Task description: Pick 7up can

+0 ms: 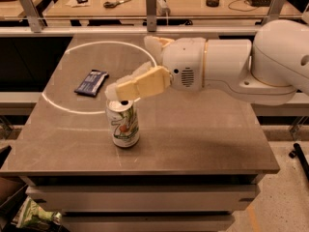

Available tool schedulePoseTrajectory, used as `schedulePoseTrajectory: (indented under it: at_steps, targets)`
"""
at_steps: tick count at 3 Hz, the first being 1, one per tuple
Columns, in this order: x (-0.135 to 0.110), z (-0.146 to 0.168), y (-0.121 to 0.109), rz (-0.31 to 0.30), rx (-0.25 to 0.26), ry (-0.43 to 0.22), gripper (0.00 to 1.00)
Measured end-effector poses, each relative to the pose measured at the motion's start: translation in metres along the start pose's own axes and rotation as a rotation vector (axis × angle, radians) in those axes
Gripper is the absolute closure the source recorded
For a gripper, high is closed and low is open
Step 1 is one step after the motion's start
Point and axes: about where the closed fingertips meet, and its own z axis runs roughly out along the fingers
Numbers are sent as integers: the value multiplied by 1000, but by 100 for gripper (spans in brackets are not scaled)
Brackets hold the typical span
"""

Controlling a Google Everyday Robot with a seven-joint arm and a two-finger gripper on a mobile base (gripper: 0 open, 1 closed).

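Note:
The robot's gripper should move down and close around the middle (124, 123) of the 7up can, below the can's shiny top.
The 7up can (124, 124) stands upright near the front of the grey table (203, 134), white-silver with a green "7" and a shiny top. My gripper (129, 65) comes in from the right on a white arm, just above and behind the can. It is open. The near cream finger (140, 85) reaches over the can's top rim, and its tip hides part of the rim. The far finger (154, 43) sits well behind, over the white circle. Nothing is held between the fingers.
A flat dark-blue snack wrapper (91, 82) lies on the table's left, inside a white circle. Behind the table runs a rail with posts (152, 4), and a desk with scissors (116, 3) and small items. A green bag (36, 214) lies on the floor at front left.

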Motion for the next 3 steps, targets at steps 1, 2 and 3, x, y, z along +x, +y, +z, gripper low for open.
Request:
schedulePoseTrajectory:
  at_steps: [1,2,3]
  targets:
    - [19,7,-4,-5,19,-29,0]
    - [47,3,-16,-24,54,-58,0]
    - [68,-13,-25,-29,97,-68,0]
